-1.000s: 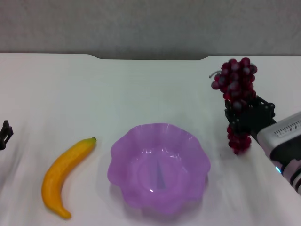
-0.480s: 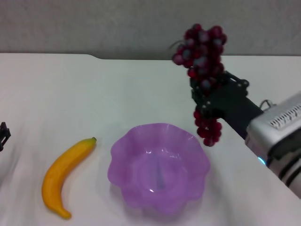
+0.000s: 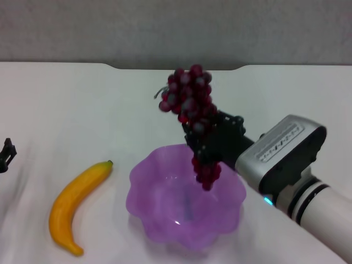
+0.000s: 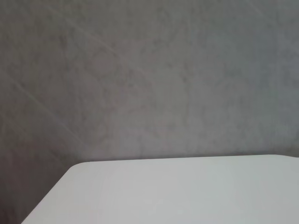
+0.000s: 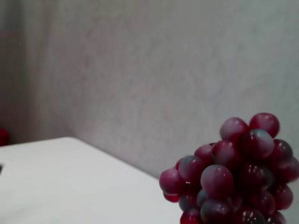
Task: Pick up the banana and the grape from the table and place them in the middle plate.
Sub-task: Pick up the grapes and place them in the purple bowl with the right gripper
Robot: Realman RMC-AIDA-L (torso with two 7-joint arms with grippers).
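The robot's right gripper needs to release the grape bunch inside the purple plate (image 3: 174, 198), slightly toward the banana.
My right gripper (image 3: 208, 142) is shut on the grape bunch (image 3: 190, 104), held upright in the air over the middle plate (image 3: 148, 212), just right of its centre. The bunch's lower end hangs just above the plate's inside. The dark red grapes also show close up in the right wrist view (image 5: 233, 175). The banana (image 3: 74, 203) lies on the white table (image 3: 82, 110) to the left of the purple scalloped plate. My left gripper (image 3: 5, 155) sits at the far left edge of the table, only a dark tip of it in view.
A shallow notch (image 3: 176, 67) cuts the table's far edge, with a grey wall behind it. The left wrist view shows only a table corner (image 4: 140, 191) and the wall.
My right arm has carried the grape bunch up off the right side of the table and leftward, from beside the plate to above it. The banana and plate have not moved.
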